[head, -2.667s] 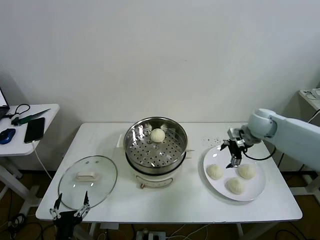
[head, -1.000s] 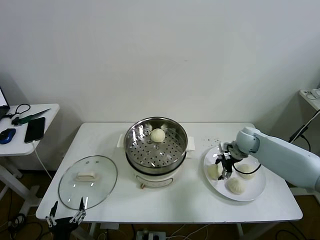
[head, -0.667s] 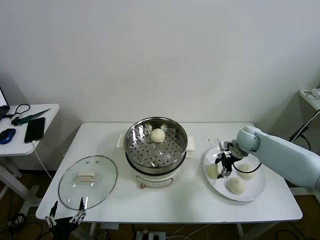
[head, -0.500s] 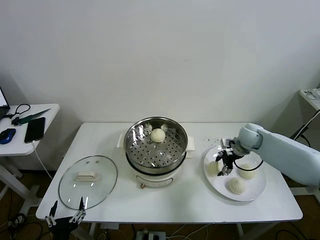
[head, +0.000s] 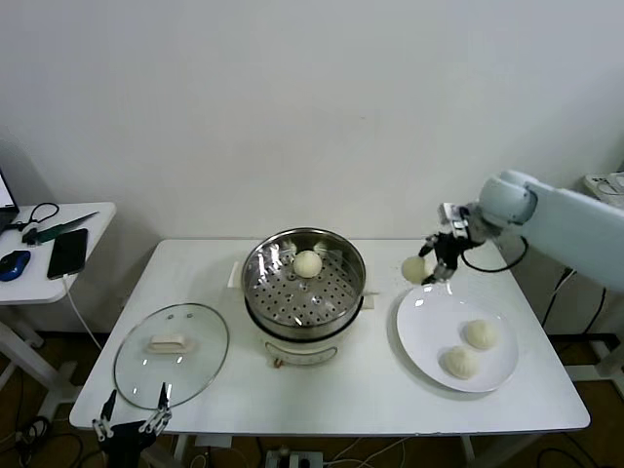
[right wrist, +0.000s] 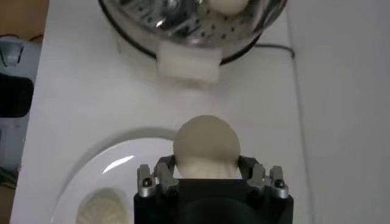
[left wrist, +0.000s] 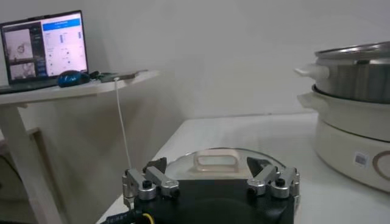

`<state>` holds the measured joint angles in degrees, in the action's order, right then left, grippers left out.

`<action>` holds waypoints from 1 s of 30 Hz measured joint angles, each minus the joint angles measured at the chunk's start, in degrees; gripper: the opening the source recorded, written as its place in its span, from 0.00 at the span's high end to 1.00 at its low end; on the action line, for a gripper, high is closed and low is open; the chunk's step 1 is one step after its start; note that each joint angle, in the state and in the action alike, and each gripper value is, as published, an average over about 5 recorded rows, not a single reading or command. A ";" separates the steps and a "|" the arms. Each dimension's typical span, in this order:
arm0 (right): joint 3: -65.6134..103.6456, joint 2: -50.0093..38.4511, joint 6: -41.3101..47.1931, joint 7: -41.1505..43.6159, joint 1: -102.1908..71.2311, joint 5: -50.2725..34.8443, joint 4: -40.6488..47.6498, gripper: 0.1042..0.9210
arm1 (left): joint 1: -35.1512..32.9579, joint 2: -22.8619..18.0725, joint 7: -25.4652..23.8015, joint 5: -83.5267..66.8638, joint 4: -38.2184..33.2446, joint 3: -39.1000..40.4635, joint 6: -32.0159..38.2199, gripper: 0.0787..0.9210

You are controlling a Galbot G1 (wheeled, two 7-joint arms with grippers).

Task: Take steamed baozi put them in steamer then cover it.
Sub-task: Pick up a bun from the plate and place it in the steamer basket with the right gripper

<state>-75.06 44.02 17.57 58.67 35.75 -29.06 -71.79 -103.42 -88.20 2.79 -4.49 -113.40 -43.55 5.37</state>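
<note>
The robot's right gripper needs to release its baozi on the steamer tray's side nearer the glass cover (head: 276, 290), beside the other baozi.
My right gripper (head: 426, 270) is shut on a cream-white baozi (head: 414, 269) and holds it in the air between the steamer (head: 303, 278) and the white plate (head: 429, 341). In the right wrist view the baozi (right wrist: 206, 145) sits between the fingers, above the plate's rim (right wrist: 109, 152), with the steamer (right wrist: 146, 24) ahead. One baozi (head: 307, 263) lies on the steamer's perforated tray. Two baozi (head: 480, 333) (head: 459, 362) stay on the plate. The glass cover (head: 172, 352) with its white handle lies on the table's left. My left gripper (head: 133, 413) is open, above the table's front-left edge.
A side table (head: 54, 283) at the far left holds a phone (head: 66, 253), a mouse and scissors. The left wrist view shows the cover (left wrist: 222, 165) and the steamer's white base (left wrist: 350, 140) beyond it, and a laptop (left wrist: 42, 44) on the side table.
My right gripper closed on the left baozi on the plate, lifted it and carried it up and back toward the steamer. The left arm stayed low at the front left.
</note>
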 measured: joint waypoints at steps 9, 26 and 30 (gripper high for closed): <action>-3.42 10.30 2.28 -2.04 6.18 -8.10 1.34 0.30 | 0.01 0.09 -0.25 0.36 -0.80 0.91 -0.29 0.12; -6.85 32.19 4.69 -5.96 1.25 -12.30 10.19 0.30 | -0.05 0.94 -0.42 0.23 -1.07 0.80 -0.30 0.12; -7.59 35.48 4.75 -6.27 -0.55 -12.13 12.36 0.30 | 0.12 0.99 -0.42 0.23 -1.11 0.76 -0.30 0.12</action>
<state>-82.66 79.50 22.32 52.40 35.21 -41.19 -59.42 -103.30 -87.21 2.37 -4.26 -114.50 -42.80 5.07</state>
